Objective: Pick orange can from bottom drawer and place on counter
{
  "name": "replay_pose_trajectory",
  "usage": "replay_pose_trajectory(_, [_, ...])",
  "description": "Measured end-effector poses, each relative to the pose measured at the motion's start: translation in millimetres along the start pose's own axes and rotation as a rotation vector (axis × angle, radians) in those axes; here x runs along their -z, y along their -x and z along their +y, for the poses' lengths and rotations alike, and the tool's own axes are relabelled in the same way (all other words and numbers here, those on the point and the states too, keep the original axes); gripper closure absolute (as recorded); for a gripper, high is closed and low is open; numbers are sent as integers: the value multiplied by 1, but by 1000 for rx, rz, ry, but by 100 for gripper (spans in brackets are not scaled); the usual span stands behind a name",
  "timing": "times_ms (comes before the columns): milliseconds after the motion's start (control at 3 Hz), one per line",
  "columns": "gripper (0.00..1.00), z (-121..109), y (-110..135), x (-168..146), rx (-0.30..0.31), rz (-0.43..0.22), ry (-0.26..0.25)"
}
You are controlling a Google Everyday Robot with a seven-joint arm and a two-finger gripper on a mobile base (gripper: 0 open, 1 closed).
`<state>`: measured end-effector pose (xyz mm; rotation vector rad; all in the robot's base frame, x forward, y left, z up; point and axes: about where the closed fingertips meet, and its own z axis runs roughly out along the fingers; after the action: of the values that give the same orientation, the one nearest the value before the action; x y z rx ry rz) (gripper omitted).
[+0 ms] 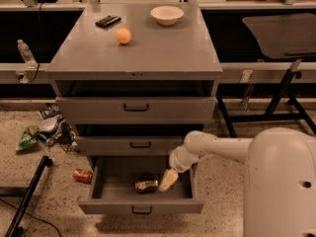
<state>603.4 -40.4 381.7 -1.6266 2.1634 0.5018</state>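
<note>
The robot's gripper should next close on the orange can's end (154,183) nearest the white arm, inside the open bottom drawer.
The orange can (146,185) lies on its side inside the open bottom drawer (140,206), near the middle. My gripper (167,180) reaches down into the drawer just to the right of the can, its pale tip close beside the can. The white arm (217,149) comes in from the lower right. The counter (143,48) is the grey cabinet top above.
On the counter are a round orange ball (123,35), a white bowl (167,14) and a dark remote (107,20). A red-orange can (82,175) and snack bags (29,136) lie on the floor at the left. A black stand leg (27,196) crosses the lower left.
</note>
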Motion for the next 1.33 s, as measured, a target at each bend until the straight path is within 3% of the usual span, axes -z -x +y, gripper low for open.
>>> replay_pose_trajectory(333, [0, 9, -2, -5, 0, 4, 15])
replay_pose_trajectory(667, [0, -5, -5, -30, -7, -14, 28])
replay_pose_trajectory(1333, [0, -29, -18, -118, -6, -33, 66])
